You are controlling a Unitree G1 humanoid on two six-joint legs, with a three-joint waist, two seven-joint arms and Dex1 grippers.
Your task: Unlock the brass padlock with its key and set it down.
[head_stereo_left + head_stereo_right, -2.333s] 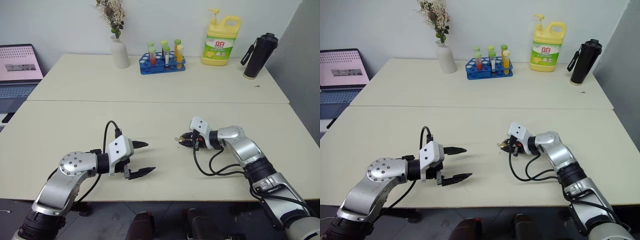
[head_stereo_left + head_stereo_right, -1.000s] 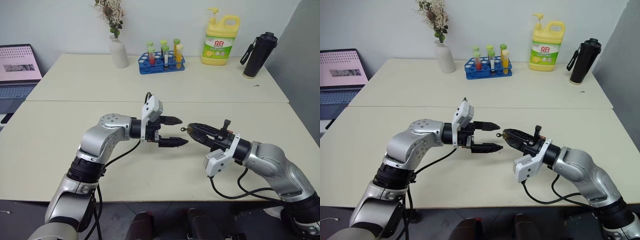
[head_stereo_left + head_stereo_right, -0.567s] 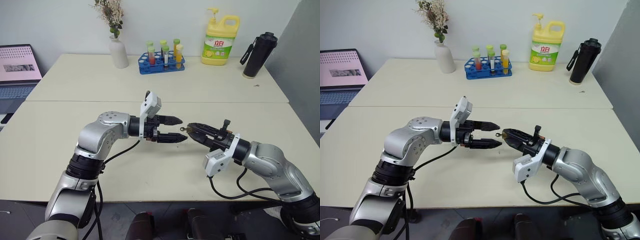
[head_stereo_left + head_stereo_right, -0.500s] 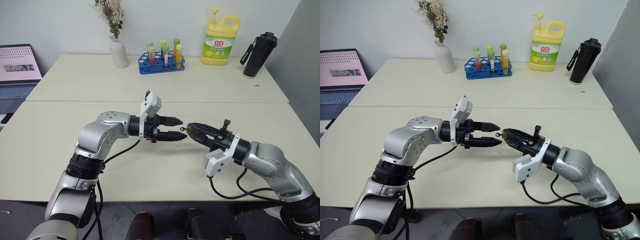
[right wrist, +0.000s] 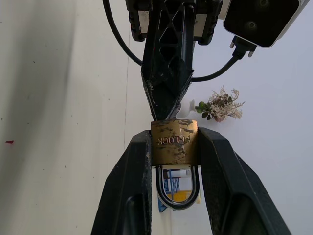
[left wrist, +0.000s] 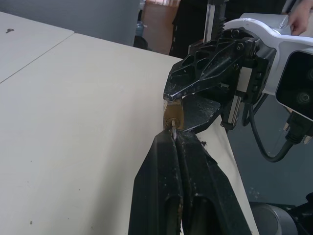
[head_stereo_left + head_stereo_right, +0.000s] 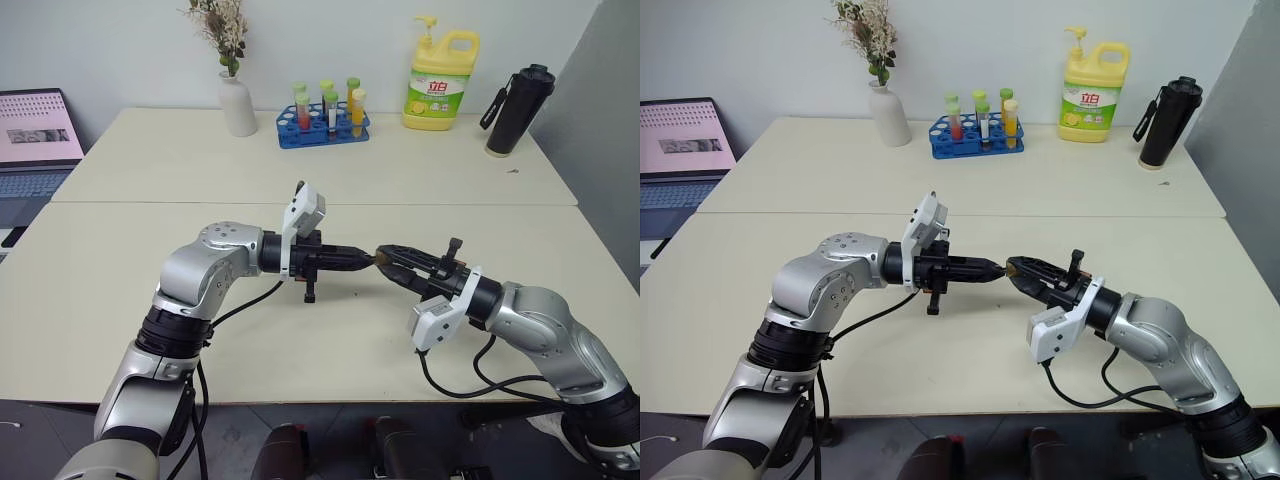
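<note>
The padlock's shackle is tucked inside my right gripper. Next, my left gripper lets go of the key and takes the padlock's body (image 5: 174, 143) before my right gripper takes the shackle.
The small brass padlock (image 5: 173, 142) is pinched by its sides between my right gripper's fingers (image 5: 129, 166), with its silvery shackle (image 5: 177, 196) pointing back toward the wrist. My right gripper (image 7: 391, 258) holds it above the near table's middle. My left gripper (image 7: 364, 259) meets it tip to tip and is shut. In the left wrist view a short silvery stub of the key (image 6: 173, 131) runs from those shut fingertips into the padlock (image 6: 172, 113). The rest of the key is hidden between the fingers.
On the far table stand a white vase with dried flowers (image 7: 238, 105), a blue test tube rack (image 7: 325, 125), a yellow detergent bottle (image 7: 440, 80) and a black bottle (image 7: 518, 110). A laptop (image 7: 35, 135) sits at the far left. Bare tabletop (image 7: 330, 340) lies under both grippers.
Earlier both arms rose from the tabletop and came together. Over the last second the left gripper's fingers closed from wide open onto the key at the padlock. The left hand shifted slightly toward the back, while the right hand stayed still.
</note>
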